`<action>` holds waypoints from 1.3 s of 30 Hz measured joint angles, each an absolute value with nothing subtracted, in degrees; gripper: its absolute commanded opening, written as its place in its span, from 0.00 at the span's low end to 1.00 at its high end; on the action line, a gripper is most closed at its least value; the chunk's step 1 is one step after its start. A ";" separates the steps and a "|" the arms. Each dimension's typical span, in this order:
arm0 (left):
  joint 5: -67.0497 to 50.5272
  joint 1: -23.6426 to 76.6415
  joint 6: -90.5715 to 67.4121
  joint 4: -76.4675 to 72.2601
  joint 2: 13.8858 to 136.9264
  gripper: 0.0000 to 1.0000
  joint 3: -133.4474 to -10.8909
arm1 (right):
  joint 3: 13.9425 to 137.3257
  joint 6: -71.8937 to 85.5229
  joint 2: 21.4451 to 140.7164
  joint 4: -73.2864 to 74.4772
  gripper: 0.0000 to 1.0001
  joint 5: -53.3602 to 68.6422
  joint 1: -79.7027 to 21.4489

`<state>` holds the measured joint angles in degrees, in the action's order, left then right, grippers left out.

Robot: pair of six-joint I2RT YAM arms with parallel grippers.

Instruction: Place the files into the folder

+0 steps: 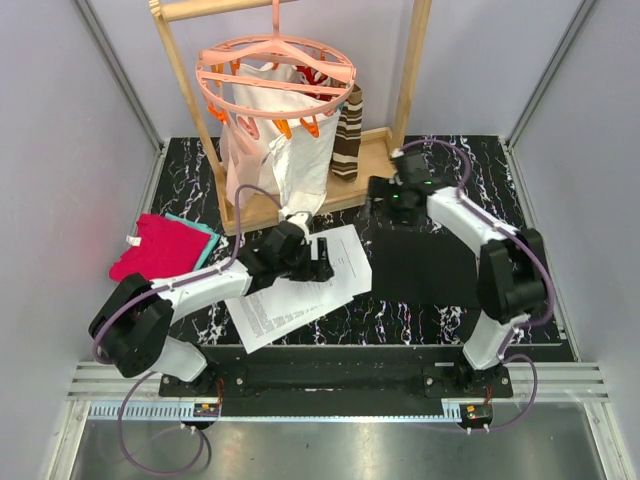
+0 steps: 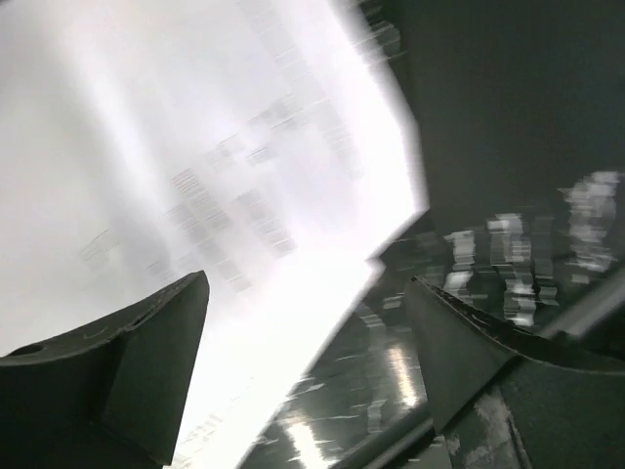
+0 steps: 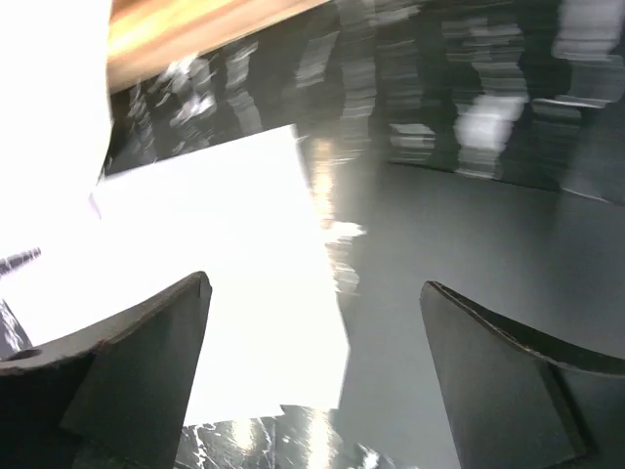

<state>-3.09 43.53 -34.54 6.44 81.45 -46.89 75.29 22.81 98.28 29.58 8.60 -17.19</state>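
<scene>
I will use my right gripper to grab the top sheet of paper by the middle of its edge (image 1: 362,257) (image 3: 319,234) next to the black clipboard.
The files (image 1: 290,295) are white printed sheets lying slightly fanned on the black marbled table, left of centre. The clipboard (image 1: 428,262) lies flat and black just right of them. My left gripper (image 1: 322,258) is open and empty, low over the sheets' upper right part. In the left wrist view the gripper (image 2: 308,327) straddles the edge of the files (image 2: 195,176), with the clipboard (image 2: 508,98) beyond. My right gripper (image 1: 383,197) is open and empty over the clipboard's far left corner. In its wrist view the gripper (image 3: 312,327) has the files (image 3: 225,283) on the left and the clipboard (image 3: 459,254) on the right.
A wooden rack (image 1: 300,205) stands at the back, holding a peach clip hanger (image 1: 275,70), a white towel (image 1: 265,150) and a striped cloth (image 1: 348,135). Red-and-teal folded cloths (image 1: 165,245) lie at the left. Grey walls close in both sides.
</scene>
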 measured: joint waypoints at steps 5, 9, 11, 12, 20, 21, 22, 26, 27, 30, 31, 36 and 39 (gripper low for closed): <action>-0.30 40.49 -37.41 5.78 79.31 0.84 -38.54 | 80.53 20.84 107.72 30.04 0.81 8.45 -26.26; 0.32 39.20 -40.88 2.61 76.51 0.85 -35.35 | 83.40 18.96 113.12 31.62 0.82 6.72 -29.26; 0.80 38.85 -42.65 1.08 75.66 0.85 -34.15 | 84.25 18.04 114.74 32.23 0.84 5.56 -30.06; 1.06 38.72 -43.44 0.78 75.35 0.86 -33.61 | 84.49 17.69 115.20 32.58 0.86 5.13 -30.39; 2.94 37.60 -47.66 0.08 74.91 0.86 -29.74 | 85.49 15.22 117.97 33.26 0.93 4.71 -31.77; 2.92 37.47 -47.94 -0.08 74.94 0.86 -29.56 | 85.49 15.16 117.97 33.26 0.93 4.91 -31.79; 2.90 37.43 -48.16 -0.16 74.94 0.86 -29.41 | 85.47 15.16 117.97 33.23 0.93 5.17 -31.81; 2.79 37.39 -49.06 -1.26 74.94 0.86 -29.10 | 85.01 15.22 117.84 32.64 0.93 5.43 -31.97; 2.79 37.39 -49.28 -1.48 74.94 0.86 -28.99 | 84.64 15.33 117.67 32.16 0.93 5.69 -31.99; 2.76 37.39 -49.63 -2.00 74.94 0.86 -28.49 | 82.83 16.14 116.64 29.87 0.93 7.44 -32.05; 2.74 37.39 -49.69 -2.07 74.94 0.86 -28.42 | 82.21 16.56 116.29 29.10 0.93 8.14 -32.12; 2.50 37.39 -50.09 -3.31 74.94 0.86 -28.14 | 80.16 19.46 115.31 26.02 0.94 12.86 -32.18; 2.46 37.39 -50.13 -3.60 74.94 0.86 -27.59 | 79.44 21.06 115.22 24.51 0.95 16.01 -32.29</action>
<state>2.46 37.39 -50.13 -3.60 74.94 -27.59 79.44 21.06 115.22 24.51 16.01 -32.29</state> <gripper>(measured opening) 0.857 0.935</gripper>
